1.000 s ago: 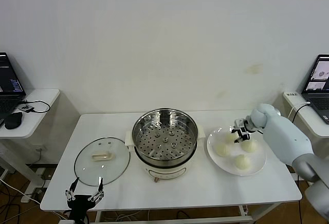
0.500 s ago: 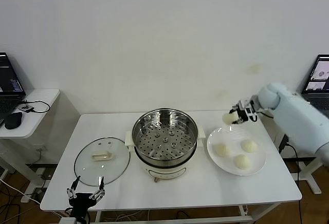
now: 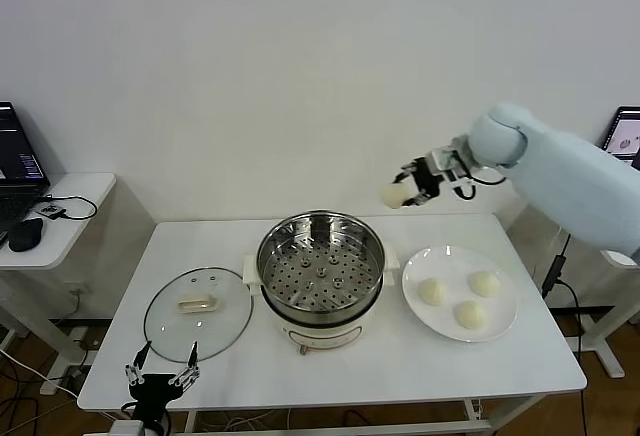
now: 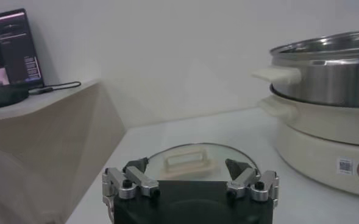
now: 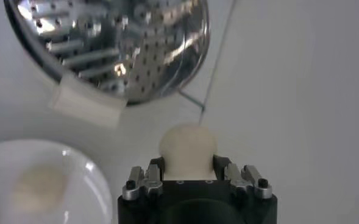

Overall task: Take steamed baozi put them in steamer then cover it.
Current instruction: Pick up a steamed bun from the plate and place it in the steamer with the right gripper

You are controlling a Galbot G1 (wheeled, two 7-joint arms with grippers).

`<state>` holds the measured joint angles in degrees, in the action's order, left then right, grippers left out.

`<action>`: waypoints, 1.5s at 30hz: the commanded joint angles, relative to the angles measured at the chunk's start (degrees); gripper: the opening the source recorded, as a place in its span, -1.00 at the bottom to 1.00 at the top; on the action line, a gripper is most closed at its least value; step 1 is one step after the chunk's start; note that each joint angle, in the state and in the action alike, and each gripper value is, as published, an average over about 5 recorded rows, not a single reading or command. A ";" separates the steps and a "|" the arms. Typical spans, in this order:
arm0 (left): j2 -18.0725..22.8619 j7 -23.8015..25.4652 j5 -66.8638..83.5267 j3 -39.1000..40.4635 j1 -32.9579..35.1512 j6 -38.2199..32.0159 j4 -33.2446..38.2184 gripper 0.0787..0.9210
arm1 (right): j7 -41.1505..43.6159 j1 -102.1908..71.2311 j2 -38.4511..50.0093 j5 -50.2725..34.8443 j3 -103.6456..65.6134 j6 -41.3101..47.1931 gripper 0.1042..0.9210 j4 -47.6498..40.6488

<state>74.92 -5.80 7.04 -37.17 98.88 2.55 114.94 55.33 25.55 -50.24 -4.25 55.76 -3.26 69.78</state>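
My right gripper is to let go of the baozi on the back part of the steamer's perforated tray (image 3: pixel 315 245), toward the wall.
My right gripper (image 3: pixel 405 189) is shut on one cream-white baozi (image 3: pixel 393 196) and holds it in the air above and behind the steamer's right rim; the wrist view shows the bun (image 5: pixel 188 147) between the jaws. The steamer (image 3: pixel 320 274), a shiny steel pot with a perforated tray on a white base, stands open at mid-table; its tray is bare. Three baozi (image 3: pixel 432 291) lie on a white plate (image 3: pixel 500 321) to its right. The cover (image 3: pixel 198 313), a glass lid with a cream handle, lies flat left of the steamer. My left gripper (image 3: pixel 160 376) is open, low at the table's front left edge.
A side desk (image 3: pixel 60 221) with a laptop and a black mouse stands at the left. Another laptop (image 3: pixel 625 141) shows at the far right. The wall runs close behind the table.
My right gripper closed on a baozi on the plate, lifted it and carried it up and left towards the steamer. Three buns stay on the plate. The left arm stayed put.
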 commanded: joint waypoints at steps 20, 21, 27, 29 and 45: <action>-0.08 -0.02 0.68 -1.44 -0.97 -0.36 -1.68 0.77 | -3.87 -2.33 -22.49 11.24 12.26 -14.12 0.01 -9.43; -0.05 -0.02 0.66 -1.42 -1.02 -0.37 -1.71 0.77 | -3.98 -2.51 -22.71 12.15 12.21 -14.78 0.01 -9.96; 0.03 -0.04 0.58 -1.33 -1.10 -0.50 -1.92 0.77 | -4.86 -3.38 -22.89 15.40 11.99 -17.72 0.01 -11.20; 0.01 -0.05 0.58 -1.35 -1.14 -0.51 -1.91 0.77 | -5.40 -3.79 -22.89 16.84 11.71 -18.72 0.01 -11.58; 0.14 -0.19 0.34 -1.51 -0.73 -0.89 -1.53 0.77 | -8.55 -5.13 -22.73 20.12 9.76 -22.31 0.16 -12.02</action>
<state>75.09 -5.98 7.43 -38.68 98.15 1.65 113.40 47.75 20.93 -72.37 13.68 65.77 -23.64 58.26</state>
